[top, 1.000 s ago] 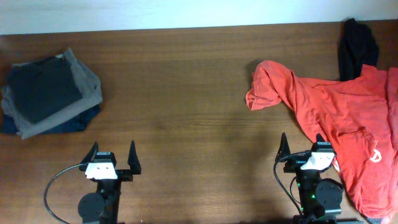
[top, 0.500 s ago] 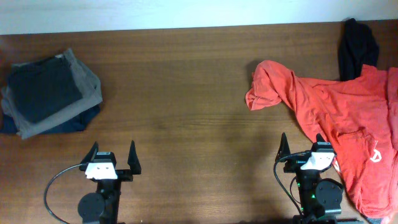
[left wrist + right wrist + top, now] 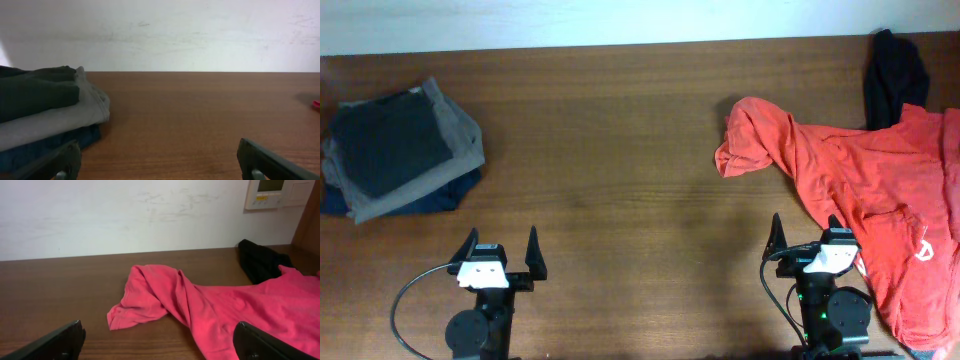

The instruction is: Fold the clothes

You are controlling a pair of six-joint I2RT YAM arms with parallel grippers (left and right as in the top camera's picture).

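Observation:
The red-orange T-shirt's crumpled middle (image 3: 884,213), beside the white mark and far from the bunched sleeve, will be gripped by my right gripper.
A red-orange T-shirt (image 3: 865,180) lies crumpled and spread at the right of the table, one sleeve bunched toward the middle; a white mark shows near its right edge. It also shows in the right wrist view (image 3: 210,305). A limp black garment (image 3: 892,72) lies at the far right corner, partly under the shirt, and shows in the right wrist view (image 3: 261,260). My right gripper (image 3: 807,236) is open and empty at the front edge, its right finger at the shirt's hem. My left gripper (image 3: 501,247) is open and empty at the front left.
A stack of folded clothes (image 3: 398,150), dark on grey on blue, sits at the far left; it shows in the left wrist view (image 3: 45,110). A white wall runs along the table's back edge, with a wall panel (image 3: 277,192) at the right.

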